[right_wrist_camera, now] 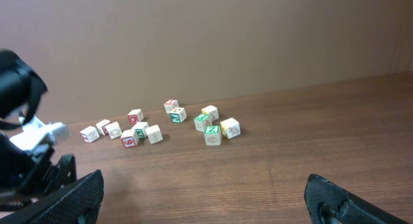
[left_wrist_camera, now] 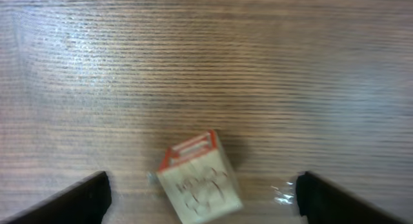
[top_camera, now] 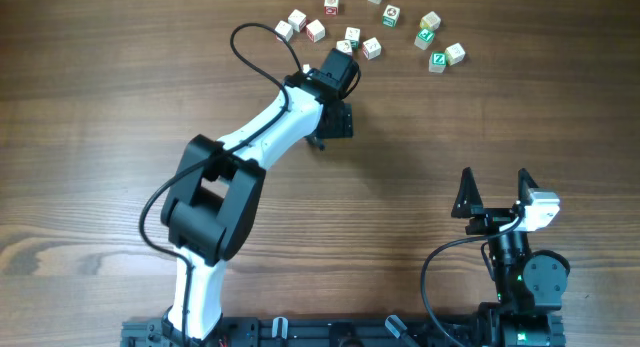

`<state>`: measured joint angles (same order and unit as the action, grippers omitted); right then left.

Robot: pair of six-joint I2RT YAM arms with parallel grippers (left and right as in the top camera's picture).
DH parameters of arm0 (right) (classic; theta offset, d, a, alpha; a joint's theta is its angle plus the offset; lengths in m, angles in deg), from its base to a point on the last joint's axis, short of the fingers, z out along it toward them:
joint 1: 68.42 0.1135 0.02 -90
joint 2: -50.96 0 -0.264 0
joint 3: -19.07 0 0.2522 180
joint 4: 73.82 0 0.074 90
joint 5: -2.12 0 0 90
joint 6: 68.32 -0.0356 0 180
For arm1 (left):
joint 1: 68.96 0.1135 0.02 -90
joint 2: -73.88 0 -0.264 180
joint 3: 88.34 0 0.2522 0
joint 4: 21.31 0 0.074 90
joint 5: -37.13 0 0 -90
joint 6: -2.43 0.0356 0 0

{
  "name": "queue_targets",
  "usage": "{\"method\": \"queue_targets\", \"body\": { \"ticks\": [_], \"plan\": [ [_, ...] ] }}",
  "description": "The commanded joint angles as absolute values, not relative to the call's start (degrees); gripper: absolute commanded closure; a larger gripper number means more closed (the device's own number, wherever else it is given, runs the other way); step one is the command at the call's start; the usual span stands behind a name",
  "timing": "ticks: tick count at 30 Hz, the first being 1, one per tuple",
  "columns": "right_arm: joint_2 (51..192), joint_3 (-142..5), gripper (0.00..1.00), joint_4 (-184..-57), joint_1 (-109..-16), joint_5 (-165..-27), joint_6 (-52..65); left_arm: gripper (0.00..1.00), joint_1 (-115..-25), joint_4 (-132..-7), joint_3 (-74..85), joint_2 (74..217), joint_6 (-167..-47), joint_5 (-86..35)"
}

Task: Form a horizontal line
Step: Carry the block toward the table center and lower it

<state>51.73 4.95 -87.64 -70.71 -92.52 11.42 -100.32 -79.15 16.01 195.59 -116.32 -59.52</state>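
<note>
My left gripper will close on its sides (left_wrist_camera: pixel 230 171) and square the small white cube, which sits crooked within its open fingers, before it backs away.
A small white cube (left_wrist_camera: pixel 197 179) with a red-printed side lies tilted on the wood in the left wrist view. My left gripper (left_wrist_camera: pixel 203 188) stands open around it, and both dark fingers (left_wrist_camera: pixel 84 201) are well apart from it. From overhead the left gripper (top_camera: pixel 335 120) hangs over the upper middle of the table and hides that cube. My right gripper (top_camera: pixel 495 192) is open near the front right, with only bare wood between its fingers (right_wrist_camera: pixel 77 198). No horizontal line of cubes shows in any view.
Several loose letter cubes (top_camera: pixel 371 47) lie scattered along the far edge, some red-printed (top_camera: pixel 331 3), some green-printed (top_camera: pixel 437 60). The right wrist view shows the same scatter of cubes (right_wrist_camera: pixel 212 134) before a brown wall. The left arm (top_camera: pixel 260 137) crosses the table's middle.
</note>
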Motion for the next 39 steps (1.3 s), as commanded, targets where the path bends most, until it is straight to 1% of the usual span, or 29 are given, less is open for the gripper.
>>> {"method": "queue_targets", "body": {
  "ticks": [1,5,6,8,9,10,13,18,21,25,26,28,29,30,31,34,35,38,39],
  "plan": [
    [51.38,5.01,0.00,-87.51,-70.47,-91.76,11.05,0.00,-100.21,-79.32,15.83,194.15,-119.82,-57.21],
    [51.38,5.01,0.00,-87.51,-70.47,-91.76,11.07,0.01,-100.18,-78.64,15.83,194.52,-121.53,-57.25],
    [51.38,5.01,0.00,-87.51,-70.47,-91.76,11.05,0.03,-100.18,-78.36,15.83,194.74,-121.53,-57.25],
    [51.38,5.01,0.00,-87.51,-70.47,-91.76,11.03,0.12,-100.21,-77.49,15.83,195.35,-121.53,-57.23],
    [51.38,5.01,0.01,-87.51,-70.47,-91.76,11.07,0.22,-100.21,-76.94,15.83,195.77,-121.57,-57.23],
    [51.38,5.01,0.00,-87.53,-70.47,-91.76,11.07,0.29,-100.21,-76.57,15.83,196.12,-122.01,-57.25],
    [51.38,5.01,0.00,-87.51,-70.47,-91.76,11.07,0.39,-100.14,-76.46,15.81,196.60,-124.10,-57.43],
    [51.38,5.01,0.00,-87.51,-70.47,-91.76,11.07,0.43,-100.14,-76.48,15.68,196.60,-124.08,-57.43],
    [51.38,5.01,0.01,-87.51,-70.47,-91.76,11.07,0.49,-100.14,-76.50,15.66,196.60,-124.04,-57.45],
    [51.38,5.01,0.00,-87.51,-70.47,-91.76,11.07,0.50,-100.14,-76.92,15.64,196.60,-123.84,-60.51],
    [51.38,5.01,0.00,-87.51,-70.47,-91.76,11.05,0.50,-100.14,-77.07,15.64,196.60,-123.82,-60.68],
    [51.38,5.01,0.00,-87.51,-70.47,-91.76,11.07,0.44,-100.14,-77.12,15.64,196.60,-123.56,-60.68],
    [51.38,5.01,0.00,-87.51,-70.47,-91.76,11.05,0.40,-100.14,-77.05,15.64,196.60,-122.75,-60.68],
    [51.38,5.01,0.00,-87.51,-70.47,-91.76,11.05,0.34,-100.14,-76.85,15.64,196.58,-122.29,-60.79],
    [51.38,5.01,0.00,-87.51,-70.47,-91.76,11.05,0.25,-100.12,-76.85,15.66,196.58,-122.29,-61.45],
    [51.38,5.01,0.00,-87.51,-70.47,-91.76,11.05,0.20,-99.92,-76.57,16.31,195.81,-118.99,-62.15],
    [51.38,5.01,0.01,-87.51,-70.47,-91.76,11.07,0.17,-99.86,-76.72,16.86,195.16,-117.94,-62.10],
    [51.38,5.01,0.00,-87.51,-70.47,-91.76,11.05,0.02,-99.81,-78.54,18.48,192.10,-115.86,-62.48],
    [51.38,5.01,0.00,-87.51,-70.47,-91.76,11.07,0.00,-99.70,-79.34,18.96,190.78,-115.21,-62.67]
  ]
}}
